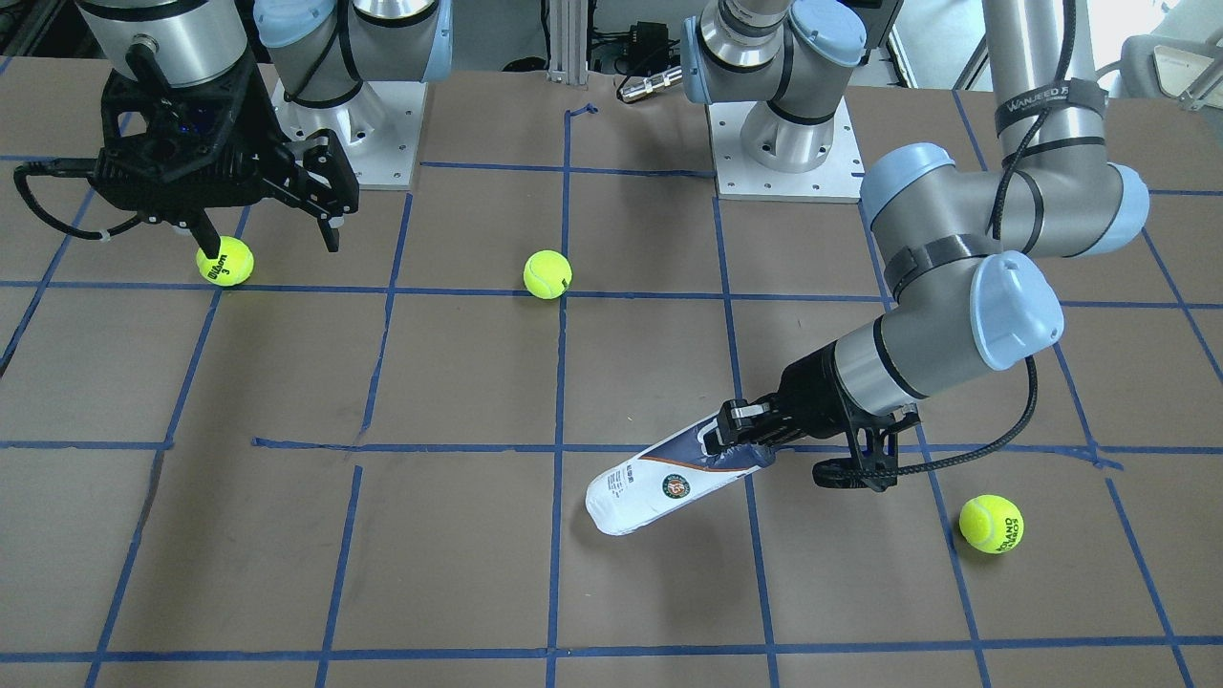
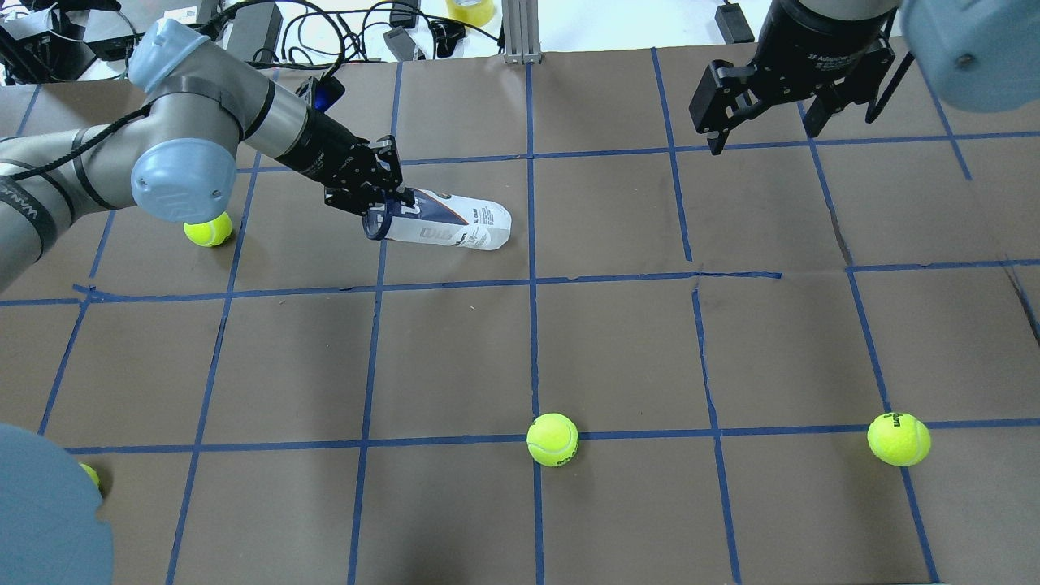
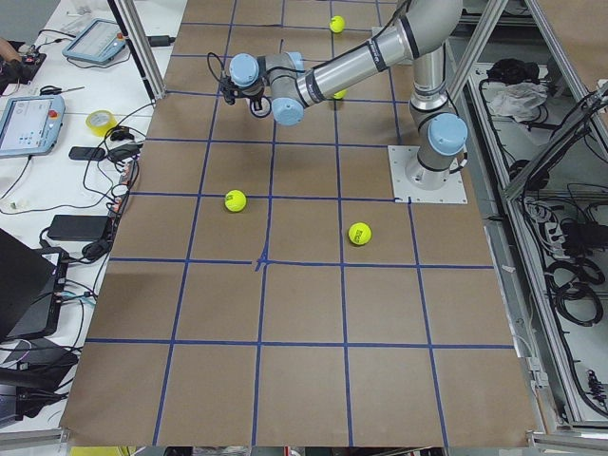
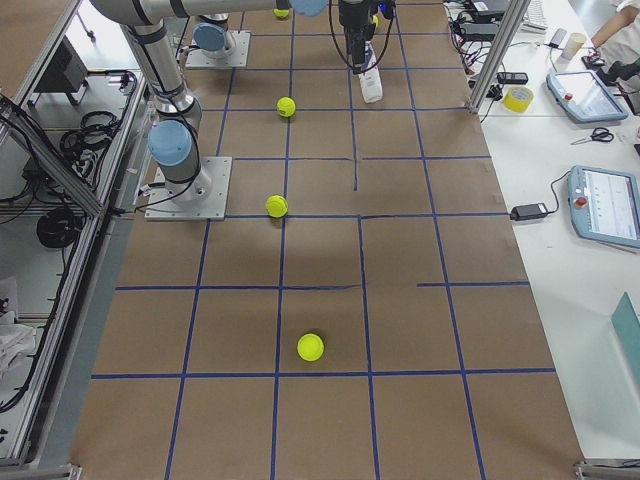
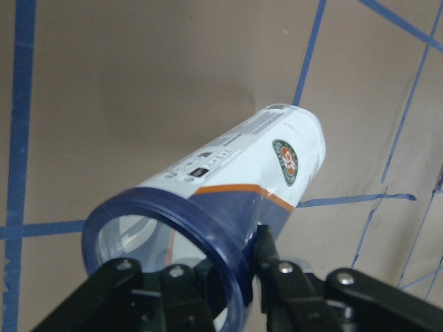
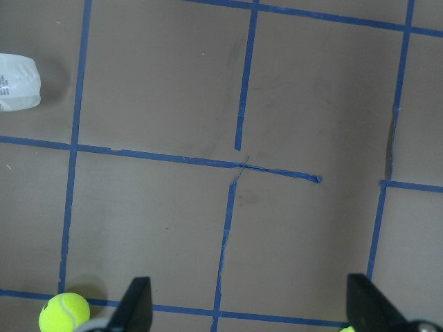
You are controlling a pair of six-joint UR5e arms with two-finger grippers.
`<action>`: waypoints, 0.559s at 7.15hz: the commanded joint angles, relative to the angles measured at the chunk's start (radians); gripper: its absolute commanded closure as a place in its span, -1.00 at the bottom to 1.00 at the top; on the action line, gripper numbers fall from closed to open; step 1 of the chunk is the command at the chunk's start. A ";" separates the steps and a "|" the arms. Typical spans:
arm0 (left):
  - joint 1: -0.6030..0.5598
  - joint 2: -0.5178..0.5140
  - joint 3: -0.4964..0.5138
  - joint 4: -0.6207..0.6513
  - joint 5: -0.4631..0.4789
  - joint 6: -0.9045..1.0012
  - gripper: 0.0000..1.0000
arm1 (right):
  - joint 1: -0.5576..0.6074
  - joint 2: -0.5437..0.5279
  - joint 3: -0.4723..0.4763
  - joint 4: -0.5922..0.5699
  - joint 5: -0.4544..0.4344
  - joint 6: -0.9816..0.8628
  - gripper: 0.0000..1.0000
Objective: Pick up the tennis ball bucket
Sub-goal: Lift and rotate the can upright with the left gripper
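Observation:
The tennis ball bucket, now tilted with its closed end low, will be set down upright by my left gripper on the brown taped square [image 1: 694,518] [image 5: 118,123] that lies beneath the bucket's tilted label.
The tennis ball bucket [image 1: 659,487] is a clear tube with a white and navy label and a dark blue rim. It also shows in the overhead view [image 2: 455,226] and the left wrist view [image 5: 235,180]. My left gripper [image 1: 740,435] is shut on its open rim, one finger inside and one outside [image 5: 239,273]. The tube is tilted, with the rim end raised and the closed end low by the table. It holds no balls. My right gripper [image 2: 764,134] is open and empty, far from the tube, above bare table.
Loose tennis balls lie on the brown, blue-taped table: one mid-table [image 2: 552,439], one at the right [image 2: 899,439], one near my left elbow [image 2: 207,230] and one at the near left edge [image 2: 91,475]. The arm bases [image 1: 788,162] stand at the robot's side.

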 commanded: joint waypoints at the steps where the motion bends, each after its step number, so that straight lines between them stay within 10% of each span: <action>1: -0.044 0.015 0.063 -0.016 0.113 -0.066 1.00 | 0.000 0.000 0.000 0.001 0.000 0.000 -1.00; 4: -0.119 0.013 0.129 -0.020 0.240 -0.109 1.00 | 0.000 0.000 0.000 -0.002 0.000 0.000 -1.00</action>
